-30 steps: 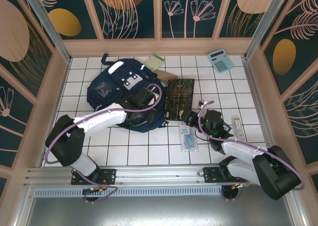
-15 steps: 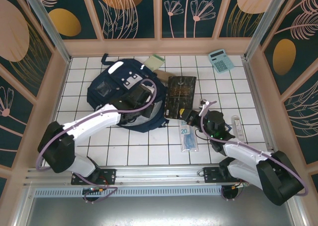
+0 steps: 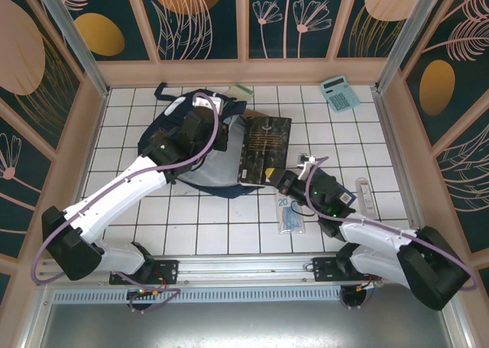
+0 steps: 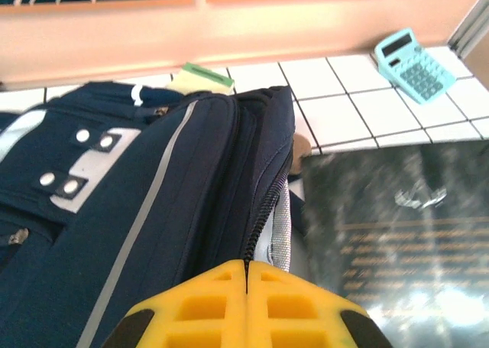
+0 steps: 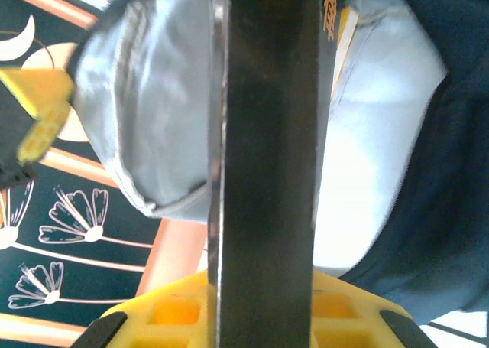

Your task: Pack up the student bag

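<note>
My right gripper is to let go of the black book inside the student bag's opening (image 3: 205, 149), against the light grey lining.
The student bag (image 3: 162, 143), navy with a white stripe, lies at the back left with its mouth held open, and its light grey lining (image 3: 205, 172) is showing. My left gripper (image 3: 218, 132) is shut on the bag's zipper edge (image 4: 263, 210) and holds it up. A black book (image 3: 263, 147) with gold print leans tilted at the bag's mouth. My right gripper (image 3: 281, 181) is shut on the book's near edge. In the right wrist view the book's edge (image 5: 267, 134) stands between the yellow fingers, pointing into the grey lining (image 5: 145, 103).
A light blue calculator (image 3: 340, 93) lies at the back right and a green notepad (image 4: 202, 79) behind the bag. A clear packet of blue items marked "20 (image 3: 289, 212)" and a white tube (image 3: 365, 193) lie near the right arm. Wooden walls enclose the white tiled table.
My left gripper has risen and moved back left with the bag's edge, opening the mouth and exposing the lining. My right gripper has pushed the book left and tilted it into the opening.
</note>
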`<action>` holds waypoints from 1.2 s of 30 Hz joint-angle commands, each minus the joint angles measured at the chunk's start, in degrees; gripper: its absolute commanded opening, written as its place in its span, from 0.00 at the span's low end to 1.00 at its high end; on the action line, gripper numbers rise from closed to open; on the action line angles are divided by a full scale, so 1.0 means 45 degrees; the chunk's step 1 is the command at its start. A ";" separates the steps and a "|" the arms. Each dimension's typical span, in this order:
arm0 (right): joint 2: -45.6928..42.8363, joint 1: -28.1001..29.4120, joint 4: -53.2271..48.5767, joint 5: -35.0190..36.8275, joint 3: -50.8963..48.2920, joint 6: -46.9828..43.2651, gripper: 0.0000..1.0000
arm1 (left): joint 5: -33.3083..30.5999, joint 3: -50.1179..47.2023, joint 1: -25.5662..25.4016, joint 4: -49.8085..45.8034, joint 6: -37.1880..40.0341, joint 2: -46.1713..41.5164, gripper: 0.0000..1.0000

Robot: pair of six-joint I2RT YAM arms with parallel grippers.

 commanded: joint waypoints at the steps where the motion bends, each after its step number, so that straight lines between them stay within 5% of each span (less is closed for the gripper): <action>1: 0.1189 0.0689 0.2366 0.1194 0.1168 0.0861 0.00 | -0.0316 0.0896 0.0005 0.1230 -0.0073 -0.0116 0.00; 8: 0.5826 0.0855 0.5660 0.0882 0.3111 0.2761 0.00 | -0.0074 0.0710 0.0025 0.1653 -0.0118 -0.0252 0.00; 23: 1.2927 0.1141 0.7855 0.0746 0.9445 0.4711 0.00 | 0.0352 0.0378 0.0178 0.1830 -0.0094 -0.0574 0.00; 33: 1.5188 0.1688 0.3915 0.1152 1.2738 0.4113 0.00 | 0.0526 0.0271 0.0185 0.1845 -0.0009 -0.0580 0.00; 36: 1.5929 0.1725 0.2376 0.0829 1.4406 0.3712 0.26 | 0.0600 0.0266 0.0198 0.1884 -0.0014 -0.0540 0.00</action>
